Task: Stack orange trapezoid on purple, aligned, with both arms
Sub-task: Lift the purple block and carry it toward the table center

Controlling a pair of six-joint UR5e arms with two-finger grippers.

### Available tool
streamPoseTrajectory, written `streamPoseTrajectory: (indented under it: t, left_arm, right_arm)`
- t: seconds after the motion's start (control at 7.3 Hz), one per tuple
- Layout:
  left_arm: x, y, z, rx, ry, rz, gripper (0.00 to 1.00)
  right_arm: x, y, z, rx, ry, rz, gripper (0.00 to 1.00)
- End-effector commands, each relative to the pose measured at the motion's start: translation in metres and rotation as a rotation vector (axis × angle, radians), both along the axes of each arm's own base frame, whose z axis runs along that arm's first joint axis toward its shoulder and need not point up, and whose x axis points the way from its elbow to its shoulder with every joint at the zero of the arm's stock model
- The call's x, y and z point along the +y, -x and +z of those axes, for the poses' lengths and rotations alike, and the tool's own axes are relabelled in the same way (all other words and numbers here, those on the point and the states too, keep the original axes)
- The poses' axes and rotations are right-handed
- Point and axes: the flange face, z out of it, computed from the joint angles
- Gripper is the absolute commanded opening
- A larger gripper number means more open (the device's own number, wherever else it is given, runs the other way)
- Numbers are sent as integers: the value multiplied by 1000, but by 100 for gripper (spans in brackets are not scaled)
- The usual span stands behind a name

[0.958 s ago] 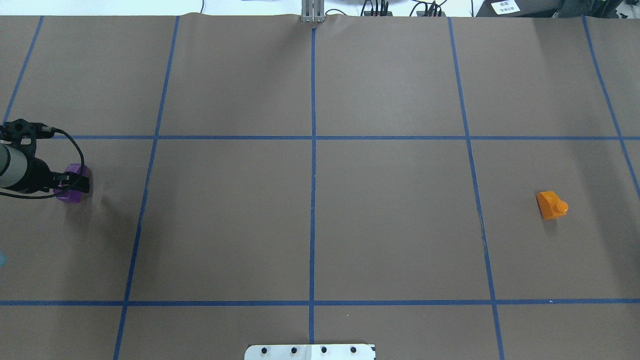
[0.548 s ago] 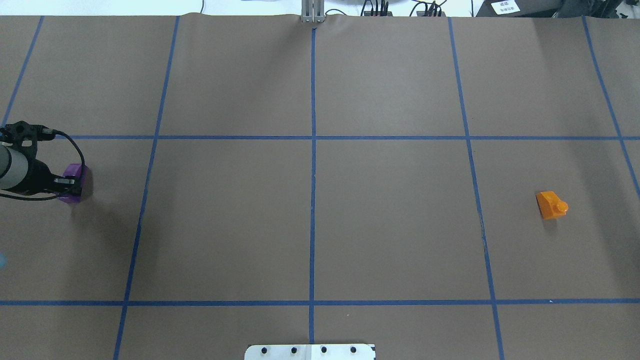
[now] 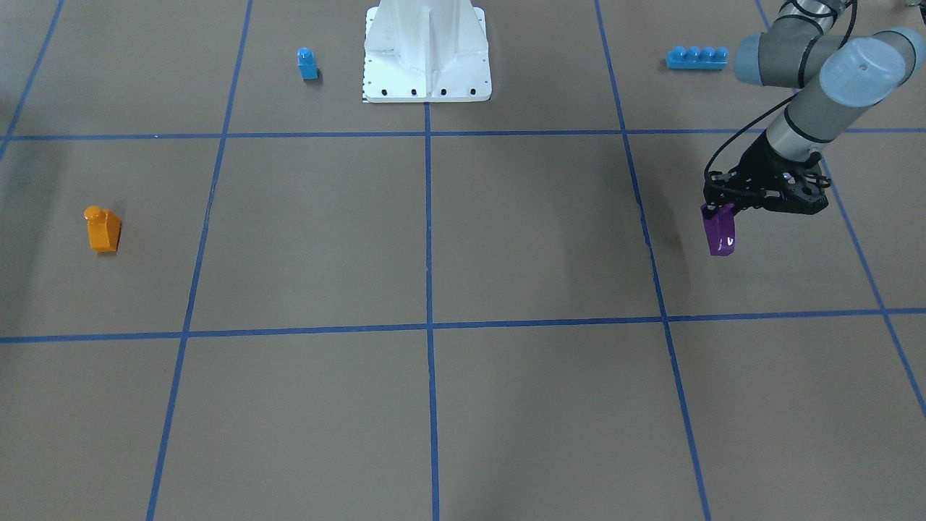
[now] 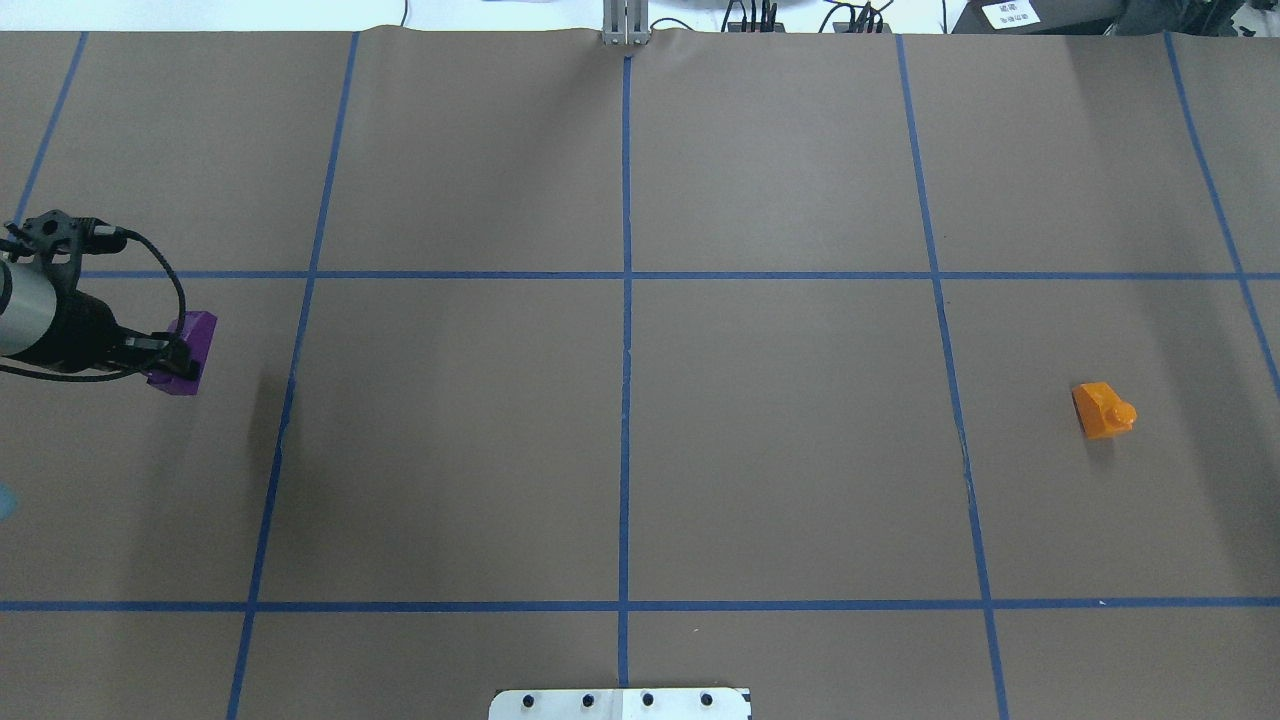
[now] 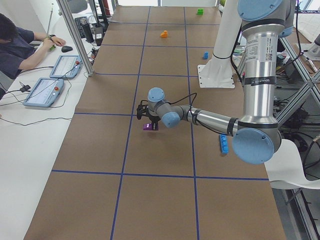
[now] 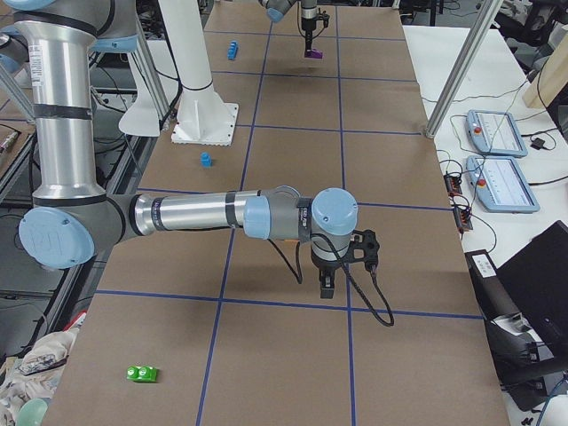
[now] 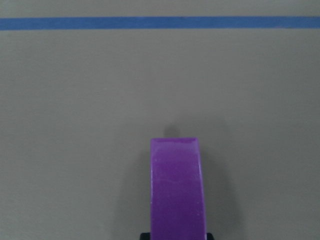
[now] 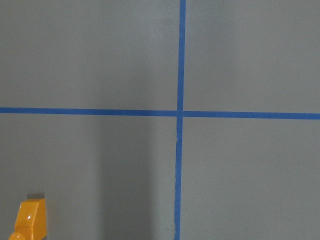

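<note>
My left gripper has the purple block, held a little above the brown paper. Next, I set it down with that gripper beside the middle crossing of blue lines [image 3: 423, 292], toward the white robot base.
The purple block [image 4: 186, 353] hangs in my left gripper [image 4: 170, 357], which is shut on it and holds it a little above the brown paper at the table's left. It also shows in the front view [image 3: 720, 233] and the left wrist view [image 7: 177, 185]. The orange trapezoid [image 4: 1103, 410] lies on the paper at the right, stud pointing up; it shows in the right wrist view [image 8: 30, 220]. My right gripper [image 6: 326, 286] shows only in the right side view, above the paper; I cannot tell whether it is open or shut.
A small blue one-stud block [image 3: 307, 63] stands beside the white robot base [image 3: 427, 51]. A long blue brick [image 3: 696, 57] lies near the left arm's base. A green block [image 6: 142, 374] lies at the near end in the right side view.
My left gripper has risen and moved to the right with the purple block in it; the block's shadow now lies apart from it. The orange trapezoid has not moved.
</note>
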Motion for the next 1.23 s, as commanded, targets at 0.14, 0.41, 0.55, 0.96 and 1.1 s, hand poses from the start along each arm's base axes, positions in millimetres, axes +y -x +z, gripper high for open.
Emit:
streamPoseTrajectory:
  t: [0.14,0.41,0.55,0.96,1.1]
  left_arm:
    - [-21,-113,-143,2,-150,34,0]
    - [-48,-237,-238,-75,-225,45,0]
    - [-60,-277,-265,-94,-251,32,0]
    - [-59,-334,-299,-100,-248,71,0]
    - [-58,-343,-302,-101,-231,69,0]
  right_arm:
    - [1,0,3,-3,8,1,100]
    - [0,1,3,-15,10,1,100]
    - [-4,1,11,-15,34,8,100]
    - [-10,3,8,-27,42,16,100]
    - [-10,3,9,-27,44,16,100]
